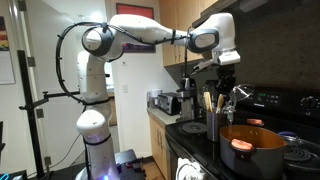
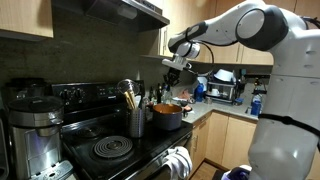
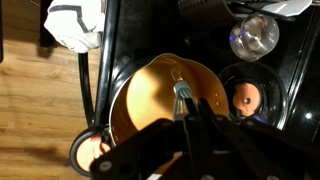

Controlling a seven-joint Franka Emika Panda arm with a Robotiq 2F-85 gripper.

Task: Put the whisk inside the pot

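Observation:
The robot's gripper should release the whisk, now pointing down into the pot, inside the pot, leaning (image 1: pixel 256 138) (image 3: pixel 155 130) against the pot's side near the front handle.
The whisk (image 3: pixel 183 96) shows its handle just past my fingertips in the wrist view, pointing down into the pot (image 3: pixel 150 95). The pot is wide, orange-rust and open, and sits on the black stove in both exterior views (image 1: pixel 252 150) (image 2: pixel 167 117). My gripper (image 3: pixel 188 112) is shut on the whisk and hangs above the pot's mouth (image 1: pixel 226 72) (image 2: pixel 172 68). The whisk's wire loops are between the fingers.
A steel utensil canister (image 1: pixel 214 122) (image 2: pixel 135 120) with wooden spoons stands right beside the pot. A coil burner (image 2: pixel 112 148) and a coffee maker (image 2: pixel 30 130) are on the stove side. A toaster oven (image 2: pixel 225 90) is on the counter. A white cloth (image 3: pixel 75 22) hangs by the stove front.

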